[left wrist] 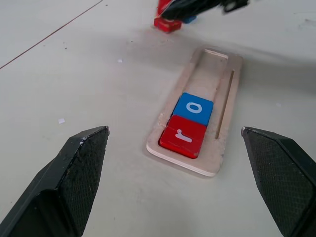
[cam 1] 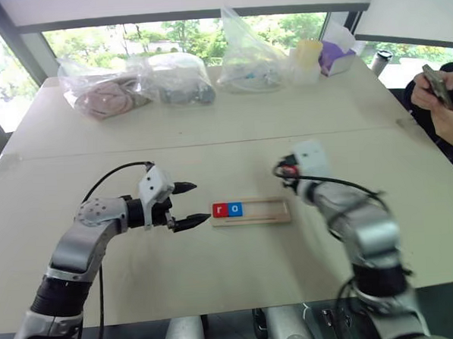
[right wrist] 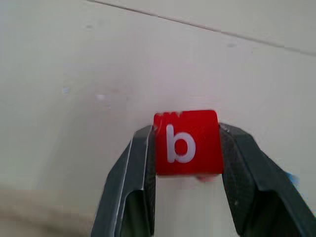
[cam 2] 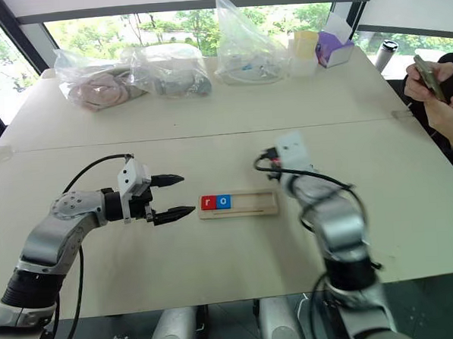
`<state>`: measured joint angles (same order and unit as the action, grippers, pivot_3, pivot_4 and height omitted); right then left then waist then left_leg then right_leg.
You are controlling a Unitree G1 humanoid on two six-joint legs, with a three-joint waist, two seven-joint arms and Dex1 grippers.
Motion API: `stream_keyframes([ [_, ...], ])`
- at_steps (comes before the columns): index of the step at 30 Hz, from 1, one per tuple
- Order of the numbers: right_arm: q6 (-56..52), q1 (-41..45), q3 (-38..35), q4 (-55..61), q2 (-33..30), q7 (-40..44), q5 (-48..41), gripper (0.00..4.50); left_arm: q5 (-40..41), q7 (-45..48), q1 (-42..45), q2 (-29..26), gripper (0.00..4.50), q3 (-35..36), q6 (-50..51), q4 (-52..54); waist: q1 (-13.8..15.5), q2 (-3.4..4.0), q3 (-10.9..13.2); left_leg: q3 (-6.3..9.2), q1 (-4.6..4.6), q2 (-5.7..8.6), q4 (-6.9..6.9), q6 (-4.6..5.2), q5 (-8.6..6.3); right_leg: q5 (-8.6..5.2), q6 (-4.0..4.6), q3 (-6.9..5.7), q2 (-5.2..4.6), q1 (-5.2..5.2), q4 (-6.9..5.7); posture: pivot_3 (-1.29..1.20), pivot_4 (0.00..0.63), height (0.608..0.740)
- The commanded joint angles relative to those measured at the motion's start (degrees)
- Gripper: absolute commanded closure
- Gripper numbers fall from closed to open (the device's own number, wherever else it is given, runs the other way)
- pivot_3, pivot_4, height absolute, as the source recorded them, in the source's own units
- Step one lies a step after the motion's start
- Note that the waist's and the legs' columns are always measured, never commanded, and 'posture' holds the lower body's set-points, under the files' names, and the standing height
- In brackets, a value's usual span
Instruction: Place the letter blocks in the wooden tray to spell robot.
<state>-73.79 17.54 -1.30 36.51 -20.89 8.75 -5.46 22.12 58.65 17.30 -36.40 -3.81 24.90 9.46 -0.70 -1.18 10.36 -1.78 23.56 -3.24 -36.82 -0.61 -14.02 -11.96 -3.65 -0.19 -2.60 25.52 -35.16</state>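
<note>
My right gripper will set the b block down and take its top and bottom (right wrist: 186,113), since it now covers the side of the b block that must meet the o block.
The wooden tray (cam 1: 267,210) lies in the middle of the table. A red r block (cam 1: 219,210) and a blue o block (cam 1: 235,209) sit side by side at its left end, and the rest of the tray is bare. My left gripper (cam 1: 202,203) hovers just left of the tray, open, with its fingers (left wrist: 74,182) spread to either side of that end. My right gripper (right wrist: 186,133) is shut on a red b block (right wrist: 186,143), held above the table just beyond the tray's right end (cam 1: 287,171). The other letter blocks are partly hidden.
Three clear plastic bags (cam 1: 105,96) (cam 1: 180,81) (cam 1: 251,62) and a purple box (cam 1: 334,56) line the far edge of the table. A person's hands (cam 1: 439,90) hold a phone at the right edge. A seam (cam 1: 210,145) crosses the table behind the tray.
</note>
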Motion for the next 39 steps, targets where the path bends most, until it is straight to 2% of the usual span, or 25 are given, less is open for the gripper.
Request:
stream_keyframes([
  [1,-7.46,-4.12,-3.75,10.79,-1.15,2.06,-2.05,3.31,0.03,0.62,1.58,0.77,0.0,-0.82,-1.29,-0.02,-0.16,0.01,0.01,0.0,-0.02,0.0,0.0,0.0,0.0,0.0,0.01,0.0,0.01,0.0,-0.01,0.0,0.15,0.74],
  [5,-10.41,-12.45,-6.52,15.52,-0.47,2.73,-2.59,3.31,-0.4,0.93,2.47,1.87,0.0,-1.71,-2.29,-1.16,-0.2,0.02,0.01,0.02,-0.1,-0.03,-0.03,0.0,0.0,-0.02,-0.05,0.0,0.03,-0.01,-0.01,0.0,0.15,0.74],
  [8,-10.48,-15.07,-8.55,15.21,4.33,2.46,-3.43,3.31,-0.69,1.36,2.98,2.25,0.0,-2.1,-3.3,-2.28,-0.36,0.01,0.01,0.01,-0.09,-0.03,-0.1,-0.01,-0.01,-0.02,-0.04,0.0,0.01,-0.02,0.01,0.0,0.15,0.74],
  [19,-1.84,-13.11,-6.61,7.65,7.86,-0.43,-2.35,3.31,-0.98,2.79,3.04,2.14,0.0,-3.09,-4.41,-0.74,-0.23,0.03,0.02,0.0,-0.01,-0.01,-0.11,-0.02,-0.01,0.0,-0.01,0.0,-0.05,-0.02,0.08,0.0,0.15,0.74],
  [27,1.44,-12.88,-5.26,3.56,6.86,-0.25,-2.91,3.31,-0.75,0.83,1.8,2.03,0.0,-2.31,-3.4,1.15,-0.29,0.03,0.03,0.01,-0.02,-0.01,-0.11,-0.02,-0.01,-0.01,-0.03,0.0,-0.03,-0.02,0.08,0.0,0.15,0.74],
  [28,1.32,-12.8,-5.2,3.44,6.48,0.11,-3.13,2.27,-0.63,0.62,1.46,1.98,0.0,-2.26,-3.22,1.58,-0.31,0.02,0.03,0.01,-0.02,-0.01,-0.12,-0.02,-0.01,-0.01,-0.04,0.0,-0.03,-0.03,0.08,0.0,0.15,0.74],
  [30,1.32,-12.6,-5.06,3.63,4.66,1.73,-3.9,1.47,-0.58,0.27,0.58,1.71,0.0,-2.19,-3.03,2.39,-0.28,0.03,0.02,0.0,-0.02,-0.01,-0.13,-0.02,-0.01,-0.01,-0.03,0.0,-0.04,-0.03,0.08,0.0,0.15,0.74],
  [32,3.76,-12.62,-3.07,4.14,-3.06,7.91,-5.33,0.4,-0.65,-0.17,0.0,1.6,0.0,-2.1,-2.79,2.87,-0.26,0.06,0.05,0.0,-0.02,-0.01,-0.13,-0.02,-0.01,-0.01,-0.03,0.0,-0.04,-0.03,0.07,0.0,0.15,0.74],
  [33,5.68,-12.93,-2.39,4.61,-7.19,12.0,-6.68,0.03,-0.61,-0.36,-0.12,1.56,0.0,-2.02,-2.72,2.97,-0.26,0.08,0.07,0.0,-0.02,0.0,-0.13,-0.02,-0.01,-0.01,-0.03,0.0,-0.06,-0.03,0.08,0.0,0.15,0.74],
  [36,17.93,-14.33,-4.9,2.62,-20.79,27.97,-10.6,0.03,-0.33,-0.94,-0.21,1.77,0.0,-2.07,-2.53,3.2,-0.06,0.07,0.12,0.01,-0.02,0.08,-0.14,-0.02,-0.01,-0.03,-0.07,0.0,-0.1,-0.04,0.1,0.0,0.15,0.74],
  [39,30.2,-15.64,-6.45,-2.73,-28.88,38.44,-11.64,0.03,-0.5,-0.98,-0.04,1.92,0.0,-2.29,-2.94,2.76,-0.04,0.0,0.15,0.07,-0.02,0.14,-0.14,-0.02,-0.01,-0.07,-0.13,0.0,-0.09,-0.09,0.13,0.0,0.15,0.74],
])
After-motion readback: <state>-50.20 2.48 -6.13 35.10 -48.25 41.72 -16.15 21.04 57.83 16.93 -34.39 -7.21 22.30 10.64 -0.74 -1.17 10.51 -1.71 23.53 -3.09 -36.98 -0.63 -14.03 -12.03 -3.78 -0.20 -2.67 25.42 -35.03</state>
